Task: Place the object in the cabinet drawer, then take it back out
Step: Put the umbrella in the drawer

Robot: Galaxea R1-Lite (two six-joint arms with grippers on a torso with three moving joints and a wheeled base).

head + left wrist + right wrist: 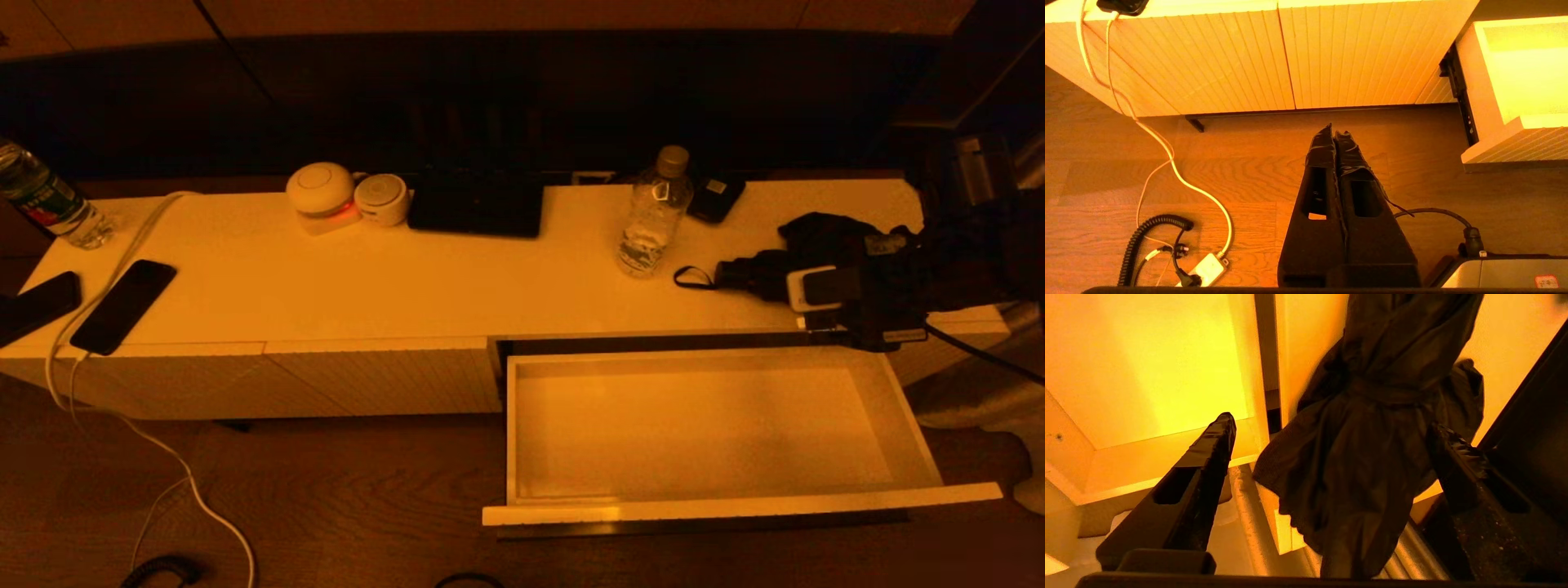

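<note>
The narrow tied middle (805, 260) (1383, 392) of the black umbrella's folded cloth, behind the umbrella's handle, is the next thing my right gripper will close on.
A black folded umbrella (824, 237) with a wrist strap lies on the right end of the white cabinet (408, 286). My right gripper (796, 271) is at it, open. In the right wrist view its fingers (1208, 449) stand wide apart on either side of the umbrella (1392, 347), not pressing it. Below it the cabinet drawer (906, 408) is pulled fully out, its white inside bare (1147, 367). My left gripper (1335, 132) is shut and empty, parked low over the wooden floor in front of the ribbed cabinet front (1290, 53), left of the drawer (1515, 134).
On the cabinet top stand a water bottle (653, 216), a small black device (717, 196), a flat black box (476, 204), two round white devices (322, 196), two phones (122, 306) with a white cable, and another bottle (45, 204). Cables and a plug block (1204, 271) lie on the floor.
</note>
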